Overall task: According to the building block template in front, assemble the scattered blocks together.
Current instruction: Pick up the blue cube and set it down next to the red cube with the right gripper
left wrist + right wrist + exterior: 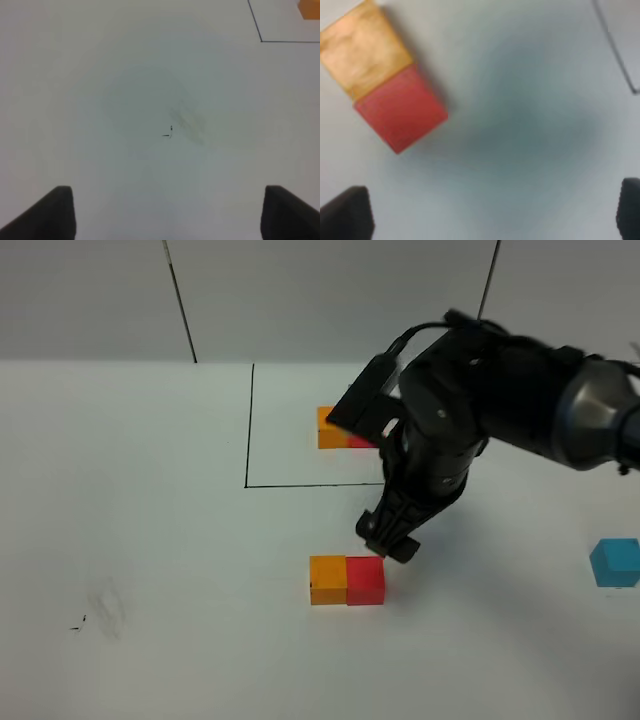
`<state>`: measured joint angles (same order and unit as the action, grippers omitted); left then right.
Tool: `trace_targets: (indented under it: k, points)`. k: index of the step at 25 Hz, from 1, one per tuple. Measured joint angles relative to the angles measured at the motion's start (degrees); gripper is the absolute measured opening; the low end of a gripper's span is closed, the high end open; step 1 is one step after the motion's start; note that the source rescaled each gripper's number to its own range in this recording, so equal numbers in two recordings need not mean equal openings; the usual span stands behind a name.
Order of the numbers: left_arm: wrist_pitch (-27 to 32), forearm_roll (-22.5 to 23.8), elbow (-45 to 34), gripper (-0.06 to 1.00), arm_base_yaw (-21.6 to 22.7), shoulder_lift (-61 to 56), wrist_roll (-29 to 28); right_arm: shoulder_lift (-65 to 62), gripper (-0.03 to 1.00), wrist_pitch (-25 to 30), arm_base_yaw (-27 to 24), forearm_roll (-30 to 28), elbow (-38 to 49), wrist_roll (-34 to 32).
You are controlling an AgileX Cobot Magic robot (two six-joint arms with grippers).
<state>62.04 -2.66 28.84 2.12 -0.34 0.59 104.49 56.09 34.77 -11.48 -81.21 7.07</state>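
Observation:
The light blue cube sits alone, away from the orange and red cubes, and my right gripper needs to close on its opposite sides [616, 560].
The building block template is a black-lined square [248, 430] holding an orange cube [329, 426] and a red cube [358, 441]; my right arm covers most of the red one. Two scattered blocks touch side by side below the outline: an orange cube [328, 579] [365, 47] on the left and a red cube [366, 580] [400, 110] on the right. The light blue cube [615, 562] sits alone at the far right. My right gripper [390, 540] [487, 215] hovers open just behind the red cube, holding nothing. My left gripper [167, 215] is open over bare table.
The white table has a small black mark [78, 626] [169, 133] at the front left. In the left wrist view a corner of the outline [261, 40] and an orange cube [310, 9] show. A wall panel seam [180, 300] runs behind the table.

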Motion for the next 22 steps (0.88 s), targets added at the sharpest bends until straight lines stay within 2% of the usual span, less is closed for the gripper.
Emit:
trace_targets:
  k: [2,5,9,13,18,22]
  points:
    - [0.0,0.0,0.0,0.64,0.0,0.0,0.0,-4.0,1.00,0.1,-1.4,-2.5,1.3,-7.9]
    - [0.0,0.0,0.0,0.64,0.0,0.0,0.0,-9.4,0.99,0.4,-5.1,-5.4,4.9,-16.4]
    - [0.0,0.0,0.0,0.64,0.0,0.0,0.0,-14.4,0.98,0.8,-11.7,-7.4,10.3,-23.6]
    - [0.0,0.0,0.0,0.64,0.0,0.0,0.0,-15.8,0.98,0.3,-18.5,-8.3,13.5,-26.5]
    - [0.0,0.0,0.0,0.64,0.0,0.0,0.0,-15.2,0.98,-3.9,-26.7,-6.9,17.3,-26.5]
    - [0.0,0.0,0.0,0.64,0.0,0.0,0.0,-13.1,0.98,-6.9,-30.7,-5.2,19.2,-25.2]
